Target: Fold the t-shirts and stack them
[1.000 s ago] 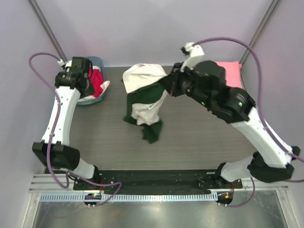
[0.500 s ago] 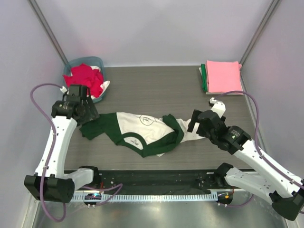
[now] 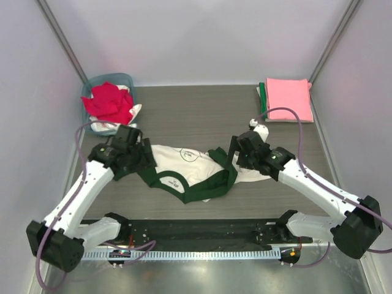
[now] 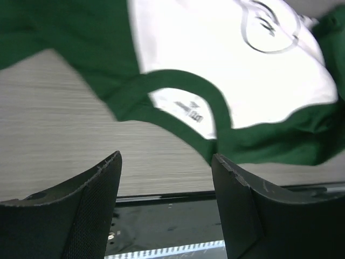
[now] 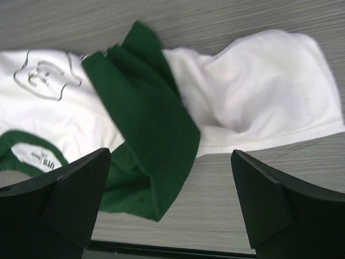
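The near hem corner (image 3: 267, 178) (image 5: 338, 127) of the cream t-shirt, out past the folded green sleeve, is next for my right gripper to close on.
A cream t-shirt (image 3: 190, 168) with dark green sleeves and collar lies crumpled across the middle of the table, print side up. My left gripper (image 3: 144, 160) hovers at its left sleeve. In the left wrist view that gripper (image 4: 166, 159) is open with only bare table between its fingers, and the collar (image 4: 178, 86) lies just beyond. My right gripper (image 3: 235, 157) is over the shirt's right end. In the right wrist view it (image 5: 171, 156) stands wide open above a folded green sleeve (image 5: 145, 135) and the cream hem (image 5: 253, 97), holding nothing.
A teal basket (image 3: 125, 79) at the back left holds a red shirt (image 3: 107, 103) and some white cloth. A folded pink shirt (image 3: 286, 98) lies on a green one (image 3: 263, 101) at the back right. The black base rail (image 3: 196, 229) runs along the near edge.
The right gripper let go of the shirt it held up at the back; the shirt now lies spread on the table. Both arms have swung down to its two ends.
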`<state>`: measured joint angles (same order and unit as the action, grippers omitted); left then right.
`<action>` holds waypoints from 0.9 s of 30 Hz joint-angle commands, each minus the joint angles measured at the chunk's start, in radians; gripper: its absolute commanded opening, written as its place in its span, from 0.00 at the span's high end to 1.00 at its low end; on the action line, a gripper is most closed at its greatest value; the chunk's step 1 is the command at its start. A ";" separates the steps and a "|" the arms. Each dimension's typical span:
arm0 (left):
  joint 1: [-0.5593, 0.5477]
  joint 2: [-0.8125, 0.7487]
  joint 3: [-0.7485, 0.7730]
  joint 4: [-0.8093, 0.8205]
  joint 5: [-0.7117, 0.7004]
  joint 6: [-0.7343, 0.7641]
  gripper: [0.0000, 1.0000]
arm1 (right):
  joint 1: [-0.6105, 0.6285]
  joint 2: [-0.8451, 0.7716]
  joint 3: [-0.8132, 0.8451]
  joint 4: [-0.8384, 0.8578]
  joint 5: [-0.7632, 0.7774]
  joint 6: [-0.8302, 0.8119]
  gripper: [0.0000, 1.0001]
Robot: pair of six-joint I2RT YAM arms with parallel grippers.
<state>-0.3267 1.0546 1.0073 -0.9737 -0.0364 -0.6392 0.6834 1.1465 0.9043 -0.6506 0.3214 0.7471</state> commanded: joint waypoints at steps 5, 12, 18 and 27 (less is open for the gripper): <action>-0.316 0.263 0.115 0.274 -0.005 -0.191 0.32 | -0.284 -0.088 -0.044 0.042 -0.094 -0.035 0.00; -0.423 0.648 0.420 0.331 -0.002 -0.206 0.32 | -0.406 -0.201 -0.151 0.037 -0.214 -0.041 0.00; -0.431 0.889 0.614 0.333 0.012 -0.217 0.32 | -0.423 -0.277 -0.215 0.040 -0.275 -0.031 0.00; -0.446 1.013 0.694 0.316 0.032 -0.264 0.39 | -0.430 -0.285 -0.243 0.043 -0.275 -0.046 0.00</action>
<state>-0.7624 2.0708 1.6554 -0.6567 -0.0181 -0.8745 0.2596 0.8642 0.6670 -0.6289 0.0582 0.7132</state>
